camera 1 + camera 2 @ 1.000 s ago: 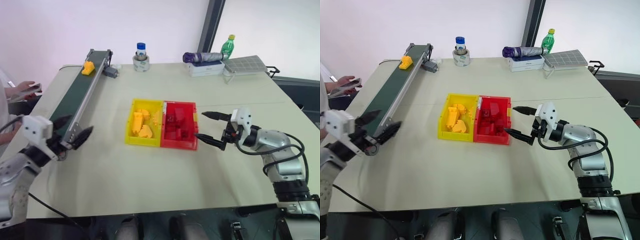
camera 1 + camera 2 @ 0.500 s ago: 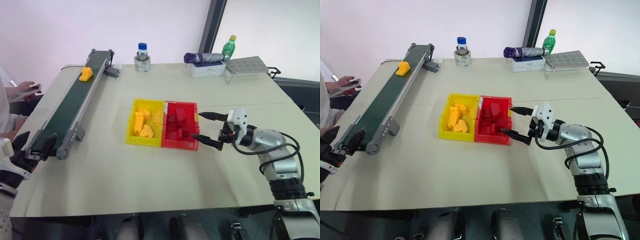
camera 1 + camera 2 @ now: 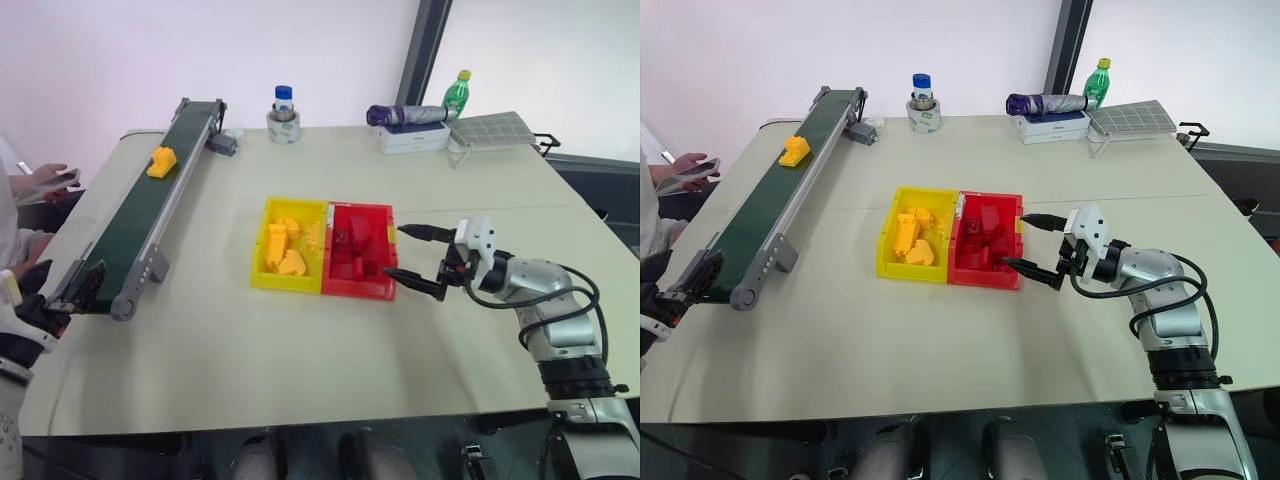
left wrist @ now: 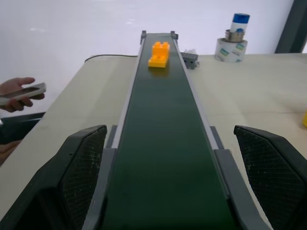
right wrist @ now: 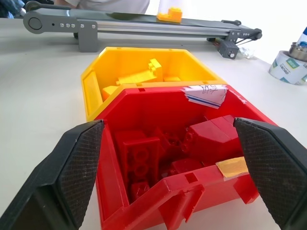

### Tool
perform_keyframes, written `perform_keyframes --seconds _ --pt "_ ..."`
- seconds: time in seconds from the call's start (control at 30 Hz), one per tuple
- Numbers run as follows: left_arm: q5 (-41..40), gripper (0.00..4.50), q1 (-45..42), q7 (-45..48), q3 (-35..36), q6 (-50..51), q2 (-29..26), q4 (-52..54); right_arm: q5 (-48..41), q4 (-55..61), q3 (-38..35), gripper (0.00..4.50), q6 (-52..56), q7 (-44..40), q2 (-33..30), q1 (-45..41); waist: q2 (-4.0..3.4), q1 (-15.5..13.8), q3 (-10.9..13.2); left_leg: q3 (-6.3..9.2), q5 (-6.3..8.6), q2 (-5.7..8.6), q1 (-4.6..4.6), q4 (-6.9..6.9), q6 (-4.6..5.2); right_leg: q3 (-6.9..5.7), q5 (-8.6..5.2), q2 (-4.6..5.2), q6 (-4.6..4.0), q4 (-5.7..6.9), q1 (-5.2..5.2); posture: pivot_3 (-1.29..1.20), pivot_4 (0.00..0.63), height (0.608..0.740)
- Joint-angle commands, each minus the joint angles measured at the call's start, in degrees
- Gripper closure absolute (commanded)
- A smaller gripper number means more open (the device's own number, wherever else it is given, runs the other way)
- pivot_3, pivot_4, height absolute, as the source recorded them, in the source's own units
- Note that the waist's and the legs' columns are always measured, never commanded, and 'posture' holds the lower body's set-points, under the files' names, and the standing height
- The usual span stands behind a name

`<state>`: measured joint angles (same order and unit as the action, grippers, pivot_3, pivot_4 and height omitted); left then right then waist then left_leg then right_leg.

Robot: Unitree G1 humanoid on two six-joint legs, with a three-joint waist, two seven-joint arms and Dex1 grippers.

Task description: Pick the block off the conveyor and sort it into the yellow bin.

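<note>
The yellow-orange block is riding closer. My left gripper should close on its two long sides over the near half of the conveyor's belt (image 3: 133, 215) (image 4: 163, 93).
The yellow-orange block (image 3: 160, 161) rides on the dark green belt of the conveyor (image 3: 130, 225), in its far half. My left gripper (image 3: 62, 285) is open just off the conveyor's near end and looks along the belt. In the left wrist view the block (image 4: 159, 53) lies far up the belt, well beyond the fingers (image 4: 81, 163). The yellow bin (image 3: 287, 287) stands mid-table with several yellow blocks inside. My right gripper (image 3: 397, 251) is open and empty at the right side of the red bin (image 3: 360, 291).
The red bin is joined to the yellow one and holds several red blocks. Along the table's far edge stand a jar on a tape roll (image 3: 283, 110), a folded umbrella (image 3: 405, 114), a green bottle (image 3: 457, 92) and a grey panel (image 3: 490, 128). A person's hand (image 3: 45, 178) holds a phone at the left.
The block has travelled along the belt toward me. My left gripper has pulled back to the left, from beside the conveyor's near end to just off it. The right gripper moved slightly left, toward the red bin.
</note>
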<state>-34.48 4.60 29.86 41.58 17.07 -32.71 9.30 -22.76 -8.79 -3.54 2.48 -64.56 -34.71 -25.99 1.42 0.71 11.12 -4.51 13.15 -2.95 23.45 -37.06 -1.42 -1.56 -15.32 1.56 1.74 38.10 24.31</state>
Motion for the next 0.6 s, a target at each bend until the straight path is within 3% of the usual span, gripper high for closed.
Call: perform_keyframes --seconds 0.03,0.27,0.4,0.6 --pt "-0.4 0.02 -0.3 -0.3 0.7 -0.4 -1.1 1.1 -0.8 0.9 -1.2 0.0 -0.3 0.2 -0.1 -1.3 0.0 0.0 0.0 0.0 0.0 0.0 0.0 0.0 0.0 0.0 0.0 0.01 0.0 0.0 0.0 0.0 0.15 0.74" --pt "-0.5 0.02 -5.0 -1.4 -1.4 4.6 -5.0 -1.0 -0.7 1.1 -0.9 0.0 -0.3 0.2 0.0 -1.5 0.0 -0.1 0.0 0.01 0.0 -0.02 0.0 0.03 0.0 0.0 0.0 -0.02 -0.01 -0.01 0.01 0.0 0.15 0.74" --pt "0.6 0.02 -13.4 -2.4 -5.3 9.9 -10.8 -4.9 -0.4 0.7 -0.5 0.0 -0.4 0.2 0.3 -1.9 0.0 -0.2 0.0 -0.01 0.0 0.0 0.01 -0.01 0.0 -0.02 0.02 0.01 -0.06 -0.01 0.0 0.0 0.15 0.74" --pt "5.5 0.02 -29.9 1.5 -15.2 12.5 -18.1 -20.3 -0.1 1.3 0.0 0.0 -0.7 0.5 0.7 -1.5 0.01 0.1 0.0 -0.08 0.0 0.01 0.02 0.07 0.01 -0.02 0.14 -0.03 0.13 -0.03 0.04 0.0 0.15 0.74"
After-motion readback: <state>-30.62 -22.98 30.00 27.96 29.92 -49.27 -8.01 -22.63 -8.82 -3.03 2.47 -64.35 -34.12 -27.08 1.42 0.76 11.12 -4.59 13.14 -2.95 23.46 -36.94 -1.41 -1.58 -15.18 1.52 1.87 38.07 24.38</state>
